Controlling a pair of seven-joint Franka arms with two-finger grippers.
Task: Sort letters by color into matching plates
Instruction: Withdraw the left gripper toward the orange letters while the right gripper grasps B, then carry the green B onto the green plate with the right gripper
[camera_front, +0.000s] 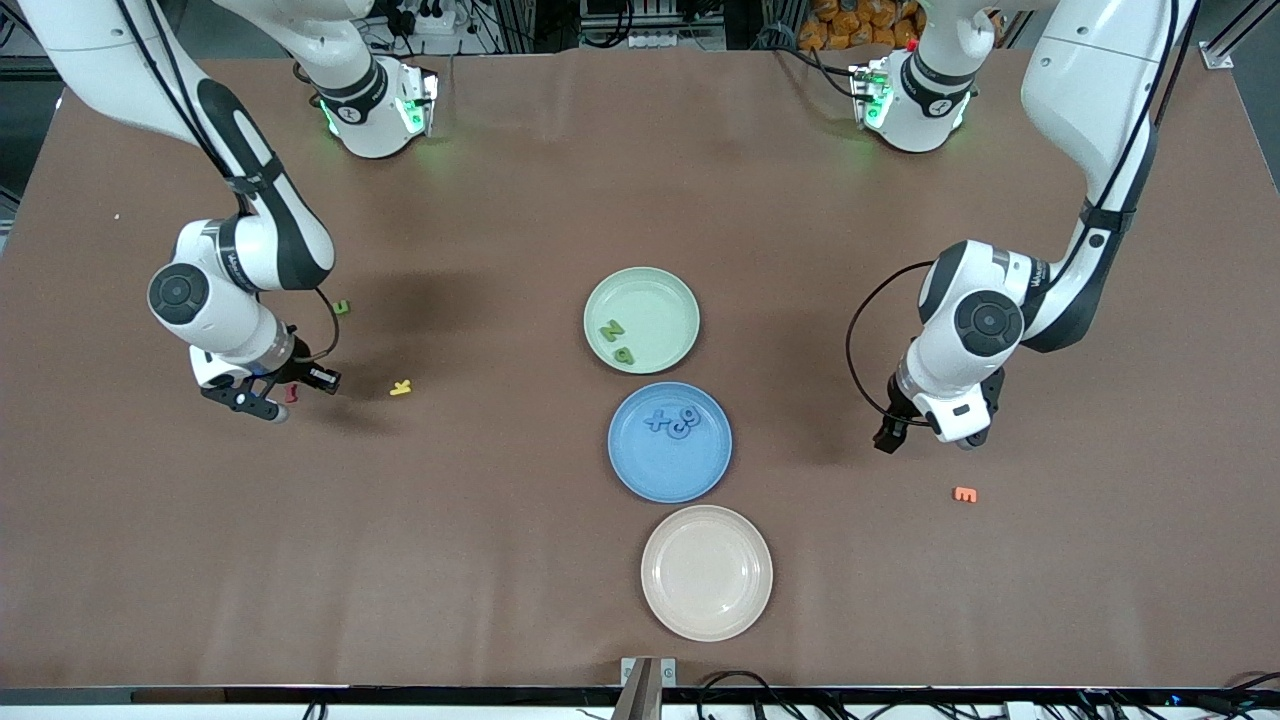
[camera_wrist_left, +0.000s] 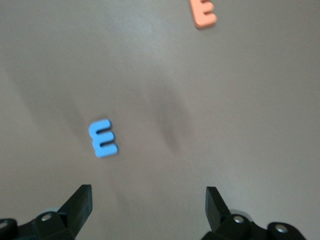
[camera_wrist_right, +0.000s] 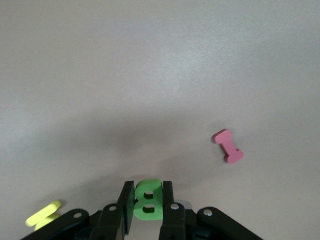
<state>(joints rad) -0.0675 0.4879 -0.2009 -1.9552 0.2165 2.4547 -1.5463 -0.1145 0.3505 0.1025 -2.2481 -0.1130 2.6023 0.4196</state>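
Observation:
The green B, now held low over the table, will rest by the pale green plate's letter (camera_front: 611, 307) farthest from the blue plate when my right gripper releases it.
My right gripper (camera_wrist_right: 148, 186) is shut on a green letter B (camera_wrist_right: 148, 202) and holds it low over the table by the right arm's end (camera_front: 258, 402). Another green letter (camera_front: 342, 307) lies on the table close by. The pale green plate (camera_front: 655, 300) holds two green letters (camera_front: 611, 330). The blue plate (camera_front: 670, 472) holds three blue letters (camera_front: 670, 421). My left gripper (camera_wrist_left: 149, 192) is open and empty over the table (camera_front: 925, 432), with a blue letter E (camera_wrist_left: 103, 138) lying just ahead of its fingers. The gripper hides that E in the front view.
A cream-beige plate (camera_front: 706, 572) lies nearest the front camera, beside the blue plate. A red letter I (camera_wrist_right: 229, 146) and a yellow letter (camera_front: 401, 387) lie near my right gripper. An orange letter E (camera_front: 964, 494) lies near my left gripper.

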